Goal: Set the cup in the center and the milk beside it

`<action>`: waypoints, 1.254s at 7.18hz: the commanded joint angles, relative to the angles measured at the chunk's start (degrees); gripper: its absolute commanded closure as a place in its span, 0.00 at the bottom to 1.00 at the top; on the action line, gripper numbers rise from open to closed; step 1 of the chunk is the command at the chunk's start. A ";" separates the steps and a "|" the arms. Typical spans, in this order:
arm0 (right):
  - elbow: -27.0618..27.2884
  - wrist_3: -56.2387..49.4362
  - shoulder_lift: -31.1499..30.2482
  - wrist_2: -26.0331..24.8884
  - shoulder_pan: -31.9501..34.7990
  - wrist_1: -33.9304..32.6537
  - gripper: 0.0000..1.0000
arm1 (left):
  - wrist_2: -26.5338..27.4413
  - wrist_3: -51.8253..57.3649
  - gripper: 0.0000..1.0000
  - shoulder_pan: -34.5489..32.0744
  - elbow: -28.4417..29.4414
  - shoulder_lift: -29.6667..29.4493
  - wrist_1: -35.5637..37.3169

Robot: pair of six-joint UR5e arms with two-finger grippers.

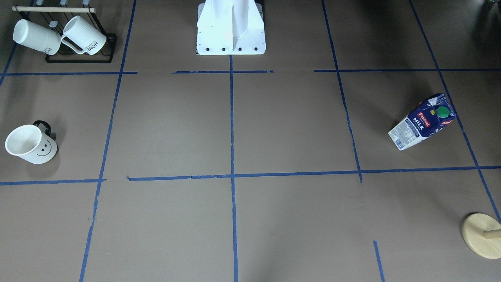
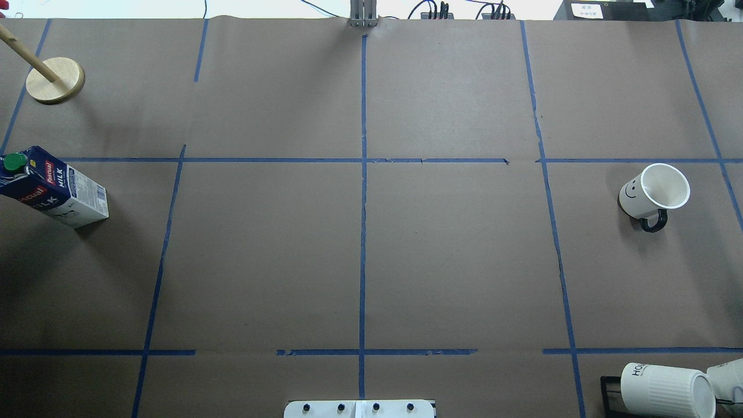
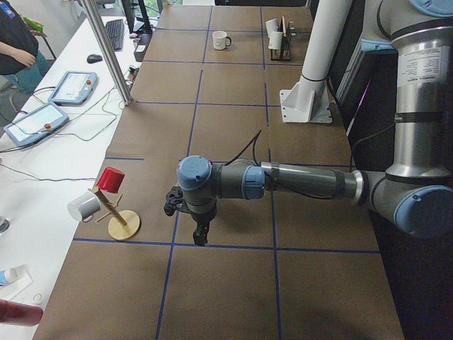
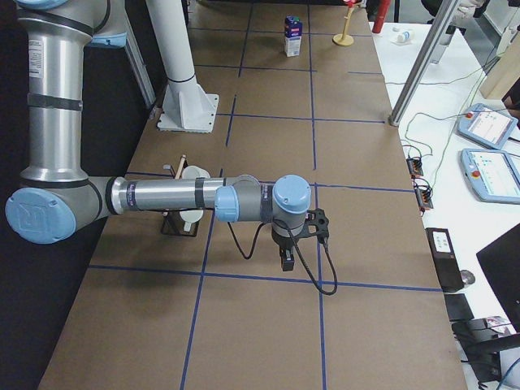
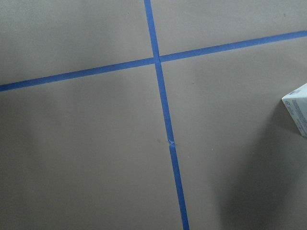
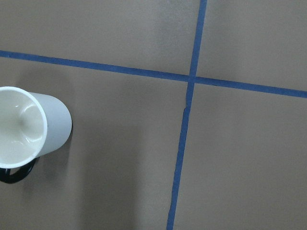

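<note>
Next, my right gripper closes on the cup's rim (image 1: 7, 136) (image 6: 46, 128) on the side farthest from the middle of the table, with one finger inside the cup.
The cup (image 1: 31, 143) stands upright at the robot's right end of the table, smiley face and black handle showing; it also shows in the overhead view (image 2: 653, 191) and at the left edge of the right wrist view (image 6: 29, 127). The milk (image 1: 422, 123) stands at the robot's left end (image 2: 55, 188); one corner shows in the left wrist view (image 5: 297, 112). The center (image 2: 364, 160) is bare. My left gripper (image 3: 201, 235) and right gripper (image 4: 287, 262) hang above the table, pointing down; I cannot tell whether they are open or shut. Neither touches anything.
A black rack (image 1: 78, 43) holds two ribbed "HOME" mugs (image 2: 667, 389) near the robot's right. A wooden stand (image 2: 55, 81) with a peg sits at the far left corner, carrying small cups (image 3: 106, 191). The white robot base (image 1: 231, 27) stands on the centre line.
</note>
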 commanded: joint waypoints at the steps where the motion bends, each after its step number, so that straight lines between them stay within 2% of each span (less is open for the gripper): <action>1: -0.16 0.13 0.36 0.10 -0.29 1.11 0.00 | 0.00 0.09 0.00 0.00 -0.57 0.04 -0.09; 2: 0.10 0.48 0.45 0.19 -1.33 2.16 0.00 | 0.17 0.00 0.00 0.00 -0.75 0.04 0.00; 3: 0.27 0.75 0.54 0.36 -3.78 6.00 0.00 | 0.00 0.00 0.00 0.00 -0.84 0.13 0.09; 4: 0.19 4.93 2.10 -0.16 -7.46 8.30 0.00 | 0.00 0.00 0.00 0.00 -0.75 0.13 0.09; 5: 0.36 20.80 4.47 -0.16 -10.45 8.67 0.00 | 0.00 0.00 0.00 0.00 -0.75 0.13 0.09; 7: 0.54 40.83 4.58 -3.48 -15.55 15.58 0.01 | 0.00 0.00 0.00 0.00 -0.84 0.13 0.09; 9: -0.16 43.64 3.70 -6.83 -19.09 17.99 0.01 | 0.00 0.00 0.00 0.00 -0.93 0.13 0.09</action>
